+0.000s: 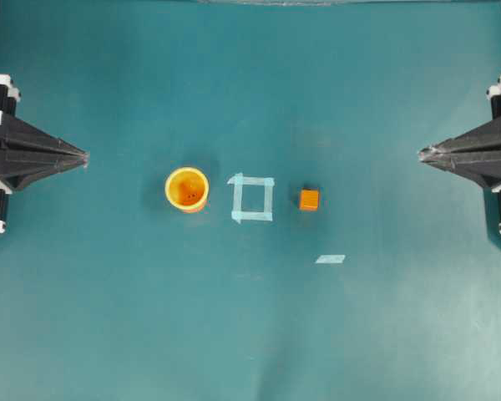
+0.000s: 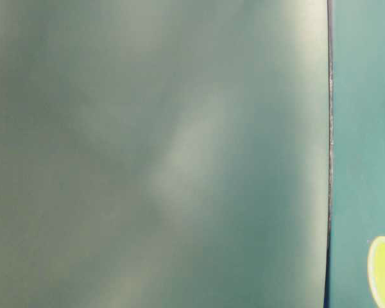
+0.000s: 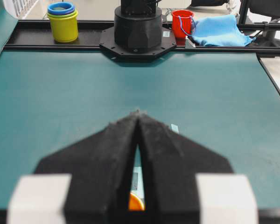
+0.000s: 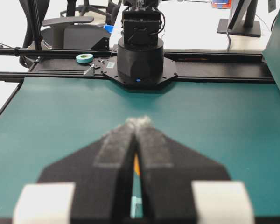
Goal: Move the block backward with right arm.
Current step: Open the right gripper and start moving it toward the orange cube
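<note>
The robot's right gripper should close on the front and back sides (image 1: pixel 309 200) (image 4: pixel 136 164) of the small orange block next to the pale tape square.
The small orange block (image 1: pixel 309 200) sits on the teal table just right of the pale tape square (image 1: pixel 252 198). My right gripper (image 1: pixel 422 154) hangs at the far right edge, well right of the block and a bit behind it, its pointed fingers shut with nothing between them. In the right wrist view the tips (image 4: pixel 138 122) meet, and a sliver of the yellow-orange cup (image 4: pixel 136 164) shows through the slit behind them. My left gripper (image 1: pixel 85 157) is at the far left, shut and empty; its tips (image 3: pixel 138 113) touch.
A yellow-orange cup (image 1: pixel 187 189) stands left of the tape square. A short tape strip (image 1: pixel 330 259) lies in front and to the right of the block. The table-level view shows mostly a blurred teal surface with the cup's rim (image 2: pixel 384 271) at the lower right.
</note>
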